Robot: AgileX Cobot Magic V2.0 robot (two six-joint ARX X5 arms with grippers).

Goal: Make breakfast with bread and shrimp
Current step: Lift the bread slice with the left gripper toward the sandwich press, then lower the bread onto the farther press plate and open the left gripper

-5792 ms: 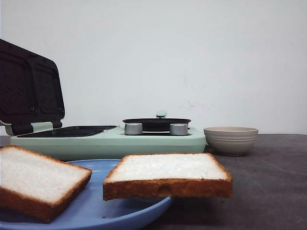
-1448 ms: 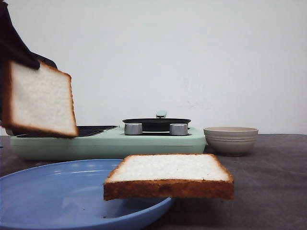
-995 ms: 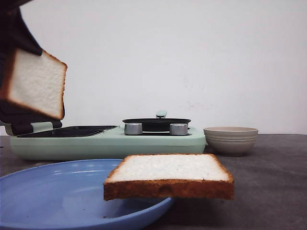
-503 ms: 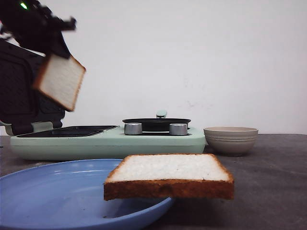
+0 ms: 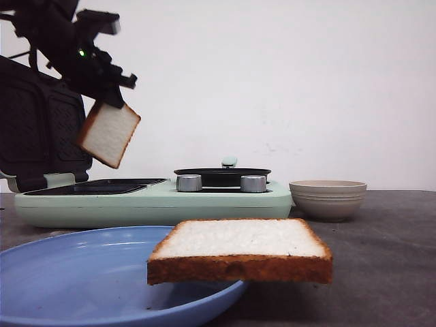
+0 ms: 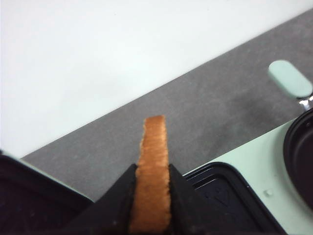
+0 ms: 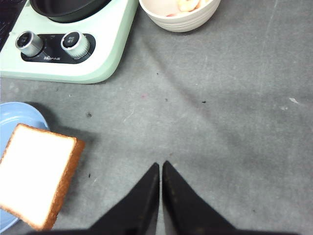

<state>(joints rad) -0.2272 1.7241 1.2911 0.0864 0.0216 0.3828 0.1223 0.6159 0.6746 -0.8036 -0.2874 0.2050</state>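
Note:
The bread slice will leave my left gripper on the open sandwich maker's dark plate (image 5: 118,181), beside the black pan.
My left gripper (image 5: 103,101) is shut on one slice of bread (image 5: 109,134), which hangs tilted above the open sandwich maker's dark plate (image 5: 102,186). In the left wrist view the slice's brown crust (image 6: 152,166) stands edge-on, pinched between the black fingers (image 6: 182,193). The other bread slice (image 5: 238,248) lies flat, overhanging the right rim of the blue plate (image 5: 82,272). My right gripper (image 7: 161,166) is shut and empty, high over bare grey table to the right of that slice (image 7: 36,171). Pale pink shrimp (image 7: 188,5) just show inside the beige bowl (image 7: 178,14).
The mint-green appliance (image 5: 157,201) has its black lid (image 5: 41,129) raised at the left, two silver knobs (image 5: 189,182) and a small black pan (image 5: 221,174) on the right. The beige bowl (image 5: 328,197) stands to its right on the grey table (image 5: 388,259).
The left gripper has carried its bread slice off the blue plate, up and away toward the sandwich maker; in the last half second it moved right and slightly lower. The other slice has not moved.

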